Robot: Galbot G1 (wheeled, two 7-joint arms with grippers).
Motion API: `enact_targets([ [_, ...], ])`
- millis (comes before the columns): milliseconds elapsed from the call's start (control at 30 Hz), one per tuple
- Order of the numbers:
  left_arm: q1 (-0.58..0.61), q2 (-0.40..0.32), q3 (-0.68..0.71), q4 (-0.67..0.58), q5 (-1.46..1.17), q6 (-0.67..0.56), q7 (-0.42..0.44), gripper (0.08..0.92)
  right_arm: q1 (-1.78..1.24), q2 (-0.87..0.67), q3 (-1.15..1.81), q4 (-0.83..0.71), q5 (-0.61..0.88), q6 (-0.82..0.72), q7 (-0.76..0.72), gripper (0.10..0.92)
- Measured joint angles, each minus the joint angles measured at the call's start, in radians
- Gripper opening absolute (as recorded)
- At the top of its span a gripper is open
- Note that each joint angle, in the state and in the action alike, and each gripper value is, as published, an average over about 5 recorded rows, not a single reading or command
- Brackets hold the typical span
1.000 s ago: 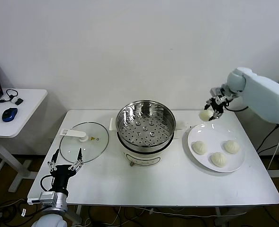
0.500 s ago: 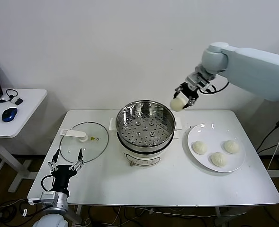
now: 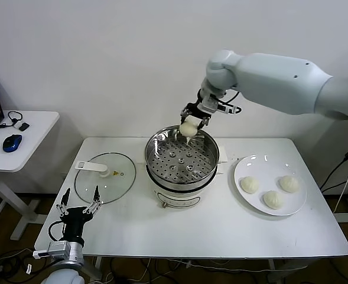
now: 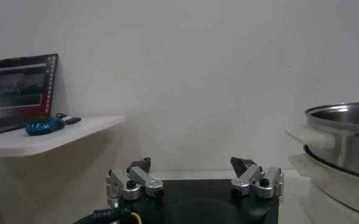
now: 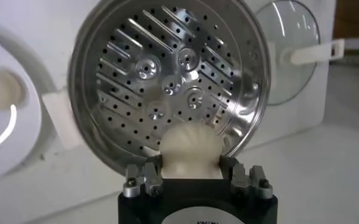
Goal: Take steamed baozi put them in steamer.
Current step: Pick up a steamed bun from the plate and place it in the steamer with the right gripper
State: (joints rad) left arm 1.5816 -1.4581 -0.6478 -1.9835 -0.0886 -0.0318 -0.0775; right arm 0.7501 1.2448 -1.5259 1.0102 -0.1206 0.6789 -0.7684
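My right gripper has the baozi. It will set the baozi down on the far part of the steamer's perforated tray (image 3: 178, 141) (image 5: 186, 132).
My right gripper (image 3: 190, 127) is shut on a cream-white baozi (image 3: 189, 128) and holds it in the air over the far rim of the steamer (image 3: 182, 155), a shiny steel pot with an empty perforated tray. In the right wrist view the baozi (image 5: 190, 150) sits between the jaws, above the tray's edge (image 5: 167, 79). Three more baozi (image 3: 249, 184) (image 3: 289, 183) (image 3: 273, 199) lie on the white plate (image 3: 270, 163) to the right. My left gripper (image 3: 78, 207) is open and empty at the front left table edge, also seen in the left wrist view (image 4: 194, 173).
The glass lid with a white handle (image 3: 105, 177) lies flat left of the steamer. A side table at far left holds a blue mouse (image 3: 12, 142) and a laptop edge. Bare tabletop runs along the front of the steamer and plate.
My right gripper has carried the baozi leftward from above the plate to over the steamer's far rim. The left arm has stayed put.
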Motion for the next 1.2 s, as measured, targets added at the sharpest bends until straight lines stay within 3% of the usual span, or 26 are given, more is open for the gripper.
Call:
enact_targets([
  [400, -0.013, -0.004, 0.0, 0.015, 0.0, -0.001, -0.001, 0.823, -0.113, 0.063, 0.015, -0.132, -0.169, 0.119, 0.121, 0.636],
  [1200, -0.028, 0.004, -0.012, 0.024, -0.002, 0.005, 0.003, 0.823, -0.257, 0.152, 0.084, -0.338, -0.297, 0.145, 0.215, 0.652],
])
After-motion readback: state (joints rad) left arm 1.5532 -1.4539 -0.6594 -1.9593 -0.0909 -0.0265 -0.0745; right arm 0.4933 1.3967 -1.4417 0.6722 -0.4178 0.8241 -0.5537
